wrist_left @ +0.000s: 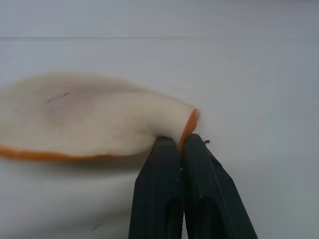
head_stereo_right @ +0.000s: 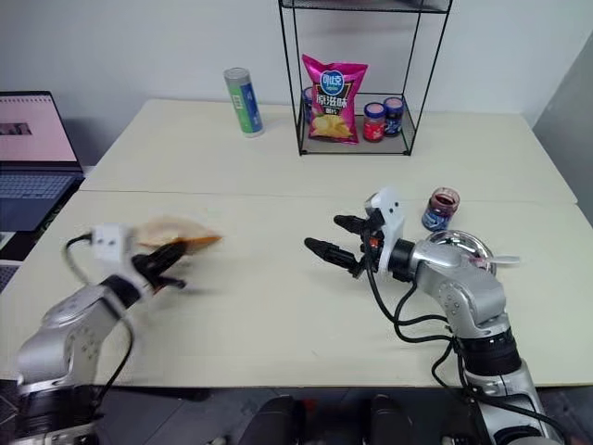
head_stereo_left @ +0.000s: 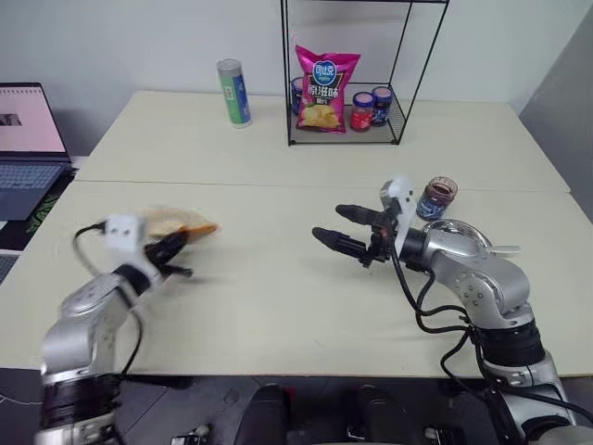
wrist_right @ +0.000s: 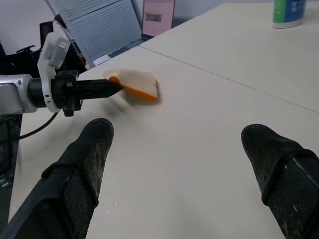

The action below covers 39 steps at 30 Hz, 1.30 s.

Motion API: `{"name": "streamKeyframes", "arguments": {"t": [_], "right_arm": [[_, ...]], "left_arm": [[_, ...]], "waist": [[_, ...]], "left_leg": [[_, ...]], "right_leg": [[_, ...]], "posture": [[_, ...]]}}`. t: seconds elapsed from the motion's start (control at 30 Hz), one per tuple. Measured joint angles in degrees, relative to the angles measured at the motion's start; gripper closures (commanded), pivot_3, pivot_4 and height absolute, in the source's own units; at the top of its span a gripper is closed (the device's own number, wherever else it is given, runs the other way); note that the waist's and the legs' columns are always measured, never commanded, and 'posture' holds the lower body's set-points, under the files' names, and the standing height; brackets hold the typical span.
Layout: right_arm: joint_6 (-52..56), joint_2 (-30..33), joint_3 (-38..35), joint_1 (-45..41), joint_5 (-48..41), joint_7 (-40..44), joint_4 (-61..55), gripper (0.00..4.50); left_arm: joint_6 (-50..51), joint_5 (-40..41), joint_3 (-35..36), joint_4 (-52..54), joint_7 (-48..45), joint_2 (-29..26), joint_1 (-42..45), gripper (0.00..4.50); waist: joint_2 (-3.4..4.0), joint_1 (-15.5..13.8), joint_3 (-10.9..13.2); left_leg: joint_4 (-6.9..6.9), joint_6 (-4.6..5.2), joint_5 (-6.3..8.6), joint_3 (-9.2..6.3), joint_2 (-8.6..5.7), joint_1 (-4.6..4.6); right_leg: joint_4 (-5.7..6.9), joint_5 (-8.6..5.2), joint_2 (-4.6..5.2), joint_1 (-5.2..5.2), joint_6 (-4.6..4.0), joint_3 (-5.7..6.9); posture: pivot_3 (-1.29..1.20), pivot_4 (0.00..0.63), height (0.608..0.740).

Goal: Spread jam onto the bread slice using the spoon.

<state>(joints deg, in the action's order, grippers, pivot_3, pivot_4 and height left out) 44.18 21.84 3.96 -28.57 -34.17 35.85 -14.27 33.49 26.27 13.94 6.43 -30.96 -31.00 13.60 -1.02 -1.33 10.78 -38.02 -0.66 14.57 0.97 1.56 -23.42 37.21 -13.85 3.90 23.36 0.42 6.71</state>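
Note:
The robot's left gripper will release the bread slice on the table's bare middle (head_stereo_left: 319, 247), near the fingertips of the robot's right gripper.
The bread slice (head_stereo_left: 176, 222), light tan with an orange-brown crust, hangs tilted just above the table's left part. My left gripper (wrist_left: 179, 142) is shut on its crust edge. Over the table's middle, my right gripper (head_stereo_left: 332, 225) stands open and empty, pointing toward the bread (wrist_right: 137, 84) from well to its right. The jam sits in a small clear glass jar (head_stereo_left: 437, 197) behind my right forearm. Beside the jar, a round steel plate (head_stereo_right: 463, 243) is partly hidden by that arm. The spoon's silvery handle (head_stereo_right: 505, 260) juts over the plate's right rim; its bowl is hidden.
At the back, a black wire rack (head_stereo_left: 400, 93) holds a pink chip bag (head_stereo_left: 324, 88) and red and blue jars (head_stereo_left: 371, 108) with blue lids. A green-blue can (head_stereo_left: 234, 93) stands left of it. A laptop (head_stereo_left: 28, 139) sits off the table's left edge.

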Motion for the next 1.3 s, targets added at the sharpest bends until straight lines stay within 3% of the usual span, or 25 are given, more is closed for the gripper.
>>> {"name": "streamKeyframes", "arguments": {"t": [0.2,0.47,0.73,1.07,1.3], "right_arm": [[0.99,2.2,-3.62,1.25,-0.56,-2.26,-3.47,0.0],[6.09,7.56,-8.86,8.55,-4.21,-3.71,-12.44,0.0],[8.57,7.61,-9.69,11.43,-6.46,-6.86,-17.16,0.0],[8.93,7.63,-9.46,11.57,-7.42,-7.64,-16.84,0.0],[8.01,7.75,-9.31,11.32,-7.0,-7.2,-15.74,0.0]], "left_arm": [[6.0,0.65,-13.33,4.19,-6.36,0.63,1.76,4.46],[5.05,-2.18,-25.6,3.4,-18.08,-3.26,6.14,4.46],[-0.9,-7.39,-27.14,-3.81,-21.1,-3.94,8.16,4.46],[-0.9,-7.58,-28.13,0.27,-24.05,-3.85,6.52,4.46],[-5.32,-12.19,-28.79,-1.6,-23.23,-4.18,5.71,4.46]], "waist": [[0.0,0.86,0.0],[0.0,0.56,0.0],[0.0,0.53,0.01],[0.0,0.16,0.0],[0.0,0.14,0.0]], "left_leg": [[0.12,0.0,0.0,0.2,0.18,0.11],[0.1,0.01,0.01,0.45,0.17,0.23],[0.11,0.03,0.02,0.82,0.24,0.42],[0.1,0.08,0.05,0.92,0.22,0.42],[0.1,0.08,0.05,0.91,0.27,0.44]], "right_leg": [[0.02,0.01,-0.41,0.08,-0.01,-0.24],[-0.01,-0.15,-0.47,0.09,0.25,-0.56],[0.04,-0.1,-0.56,0.12,0.29,-1.03],[-0.01,-0.08,-0.56,0.15,0.31,-1.2],[0.01,-0.08,-0.63,0.15,0.31,-1.19]], "posture": [[0.0,0.15,0.74],[0.0,0.15,0.74],[0.0,0.15,0.74],[0.0,0.15,0.74],[0.0,0.15,0.74]]}}
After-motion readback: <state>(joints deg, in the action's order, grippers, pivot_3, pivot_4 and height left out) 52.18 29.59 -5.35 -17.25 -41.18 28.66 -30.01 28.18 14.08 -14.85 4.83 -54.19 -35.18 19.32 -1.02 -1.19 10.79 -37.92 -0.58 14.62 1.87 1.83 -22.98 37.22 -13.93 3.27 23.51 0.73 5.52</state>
